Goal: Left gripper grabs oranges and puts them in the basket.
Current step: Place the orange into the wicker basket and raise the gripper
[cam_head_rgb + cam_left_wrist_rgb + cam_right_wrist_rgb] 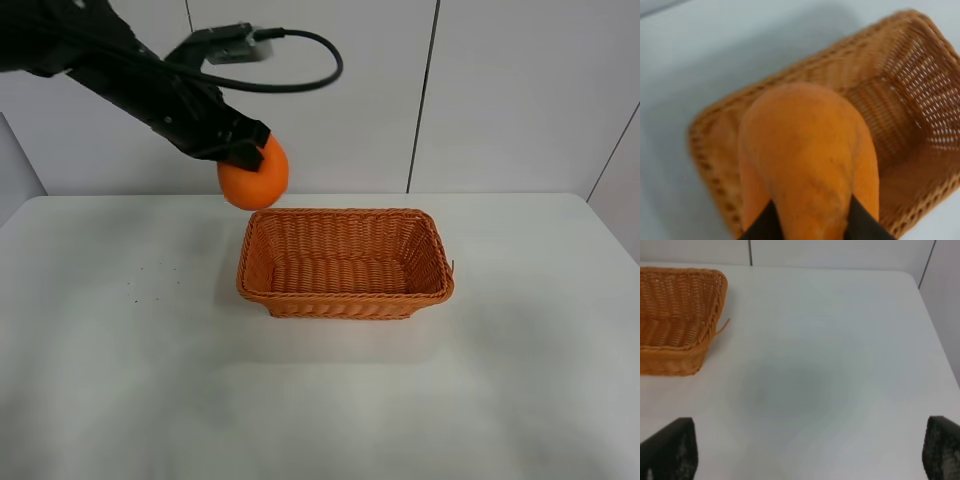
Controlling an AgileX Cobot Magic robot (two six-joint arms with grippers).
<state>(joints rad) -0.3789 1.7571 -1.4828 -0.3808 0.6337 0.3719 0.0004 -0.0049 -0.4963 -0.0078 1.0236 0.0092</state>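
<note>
Next, I release the orange with my left gripper on the basket's bottom, near the middle of the basket's front side [331, 271].
My left gripper [248, 152] is shut on the orange [254, 176] and holds it in the air above the basket's far left corner. The wicker basket [345, 297] stands on the white table in the middle and holds nothing. In the left wrist view the orange [807, 160] fills the middle between the black fingertips [762, 227], with the basket [920, 90] below and behind it. My right gripper [810, 450] is open over bare table, its two fingertips [670, 450] wide apart, to the right of the basket [675, 355]. It is out of the exterior high view.
The white table [120, 370] ends at a white panelled wall [500, 90] behind. A few small dark specks [135, 285] lie on the table left of the basket. A black cable [300, 70] loops above the left arm.
</note>
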